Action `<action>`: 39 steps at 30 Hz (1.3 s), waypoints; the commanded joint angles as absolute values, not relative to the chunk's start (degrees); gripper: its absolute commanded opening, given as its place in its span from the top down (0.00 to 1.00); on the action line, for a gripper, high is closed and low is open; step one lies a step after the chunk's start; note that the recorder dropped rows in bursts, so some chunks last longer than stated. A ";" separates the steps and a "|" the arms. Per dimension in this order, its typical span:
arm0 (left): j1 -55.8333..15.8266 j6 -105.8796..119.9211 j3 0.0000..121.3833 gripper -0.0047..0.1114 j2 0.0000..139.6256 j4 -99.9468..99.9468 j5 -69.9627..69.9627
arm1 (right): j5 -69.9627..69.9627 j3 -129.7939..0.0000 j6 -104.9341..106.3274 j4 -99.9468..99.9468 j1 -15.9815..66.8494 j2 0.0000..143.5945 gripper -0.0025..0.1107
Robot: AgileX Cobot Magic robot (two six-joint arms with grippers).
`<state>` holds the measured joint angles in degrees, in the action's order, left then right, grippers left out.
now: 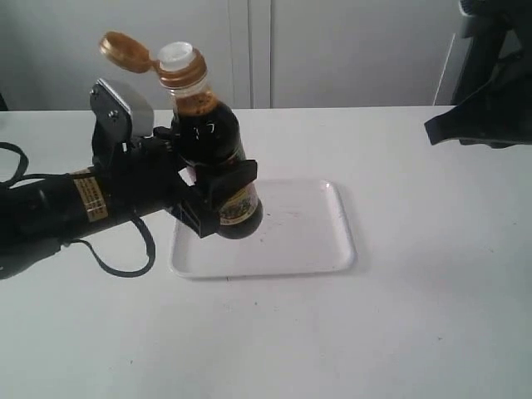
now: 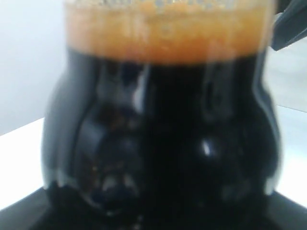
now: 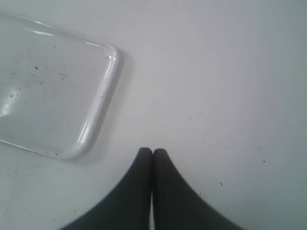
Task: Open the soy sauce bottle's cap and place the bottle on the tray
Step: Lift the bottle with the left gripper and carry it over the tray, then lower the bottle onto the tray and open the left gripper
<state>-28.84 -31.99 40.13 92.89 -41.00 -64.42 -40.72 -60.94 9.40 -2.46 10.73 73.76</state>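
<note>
Next, I stand the soy sauce bottle in the middle of the white tray (image 1: 267, 238), then release my left gripper. The bottle now hangs well above the height of the tray and is not yet over its middle.
The soy sauce bottle (image 1: 212, 145) of dark liquid hangs tilted well above the height of the white tray (image 1: 307, 237), its top leaning to the left, with my left gripper (image 1: 218, 198) shut on its labelled body. Its orange-gold cap (image 1: 125, 51) is flipped open to the left, baring the white spout (image 1: 176, 56). Up close in the left wrist view, the bottle (image 2: 163, 139) fills the picture and hides the jaws. My right gripper (image 3: 152, 152) is shut with nothing in it, raised over bare table beside a corner of the tray (image 3: 98, 110). In the exterior view the right gripper (image 1: 453, 125) sits at the far right.
The white table (image 1: 416, 332) stretches around the tray on all sides. A pale wall (image 1: 332, 50) stands behind the table's far edge. The left arm's black cable (image 1: 116, 262) loops over the table at the left.
</note>
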 commanded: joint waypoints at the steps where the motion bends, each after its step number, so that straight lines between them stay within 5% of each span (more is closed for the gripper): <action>1: -29.23 -33.50 43.81 0.96 95.00 -39.54 -69.96 | -40.19 -61.22 9.17 -4.12 10.33 73.57 0.98; 39: -33.21 -30.03 60.12 0.96 113.32 -34.94 -60.36 | -41.26 -61.22 9.17 -5.81 10.33 73.57 0.98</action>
<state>-33.02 -30.66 59.03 113.05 -37.28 -53.46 -41.03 -60.94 9.40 -5.69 10.73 73.76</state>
